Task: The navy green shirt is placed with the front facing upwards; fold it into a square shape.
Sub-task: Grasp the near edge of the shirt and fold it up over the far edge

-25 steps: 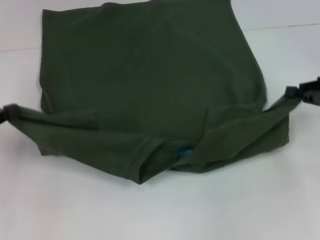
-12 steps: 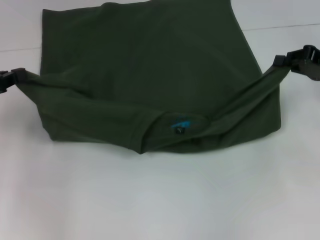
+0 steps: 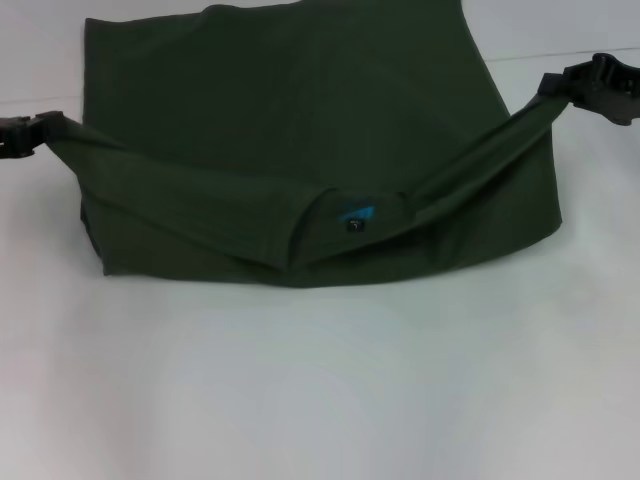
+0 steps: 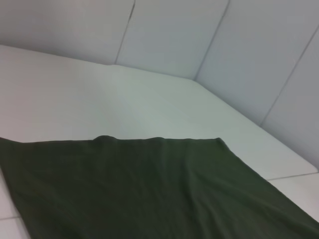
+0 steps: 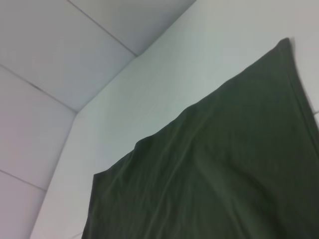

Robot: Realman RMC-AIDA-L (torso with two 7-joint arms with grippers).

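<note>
The robot's left gripper will release the lifted corner on the shirt's flat far part, just inside its side edge (image 3: pixel 110 110).
The navy green shirt (image 3: pixel 280 120) lies on the white table, with its near part lifted and carried over the rest. Its collar with a blue print and small black label (image 3: pixel 356 218) faces up in the fold's middle. At the left edge of the head view my left gripper (image 3: pixel 42 128) is shut on one lifted corner. At the upper right my right gripper (image 3: pixel 556 84) is shut on the other corner. The cloth sags between them. The shirt (image 4: pixel 149 189) fills the lower part of the left wrist view, and the shirt (image 5: pixel 219 174) spreads across the right wrist view.
The white table (image 3: pixel 320 390) extends bare toward me in front of the shirt. Pale wall panels (image 4: pixel 199 35) stand behind the table's far edge and corner.
Both grippers have moved away from me and upward with the shirt's corners. The folded edge and collar have travelled farther over the shirt's body.
</note>
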